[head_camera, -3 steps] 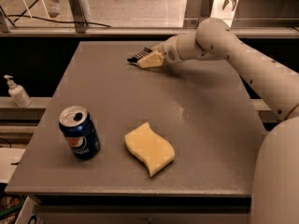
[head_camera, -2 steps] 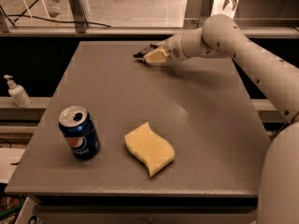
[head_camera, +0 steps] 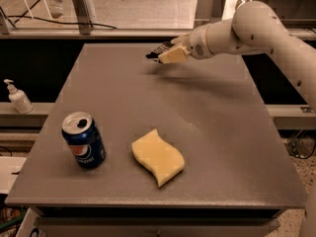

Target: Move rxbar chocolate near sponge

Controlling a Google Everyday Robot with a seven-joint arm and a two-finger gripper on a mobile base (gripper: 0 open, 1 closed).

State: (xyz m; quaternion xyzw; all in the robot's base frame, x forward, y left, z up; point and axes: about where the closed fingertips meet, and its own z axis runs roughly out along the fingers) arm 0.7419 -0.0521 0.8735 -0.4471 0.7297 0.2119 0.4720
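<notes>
The rxbar chocolate, now above the grey table's far middle, will be released by my gripper so that it is left on the far edge of the pale yellow sponge [head_camera: 166,142].
My gripper [head_camera: 162,55] is above the far middle of the grey table [head_camera: 212,117], held a little off the surface with its shadow beneath it. It is shut on the rxbar chocolate [head_camera: 155,51], a small black wrapper that sticks out to the left between the cream fingers [head_camera: 173,56]. The sponge [head_camera: 158,157], pale yellow with wavy edges, lies flat near the table's front edge, well in front of the gripper and apart from it.
A blue soda can [head_camera: 83,141] stands upright at the front left, left of the sponge. A white pump bottle [head_camera: 19,98] stands on a ledge off the table's left side. My white arm [head_camera: 266,28] reaches in from the right.
The gripper has lifted off the table's far edge with the black bar in it and shifted slightly right. The sponge and can have not moved.
</notes>
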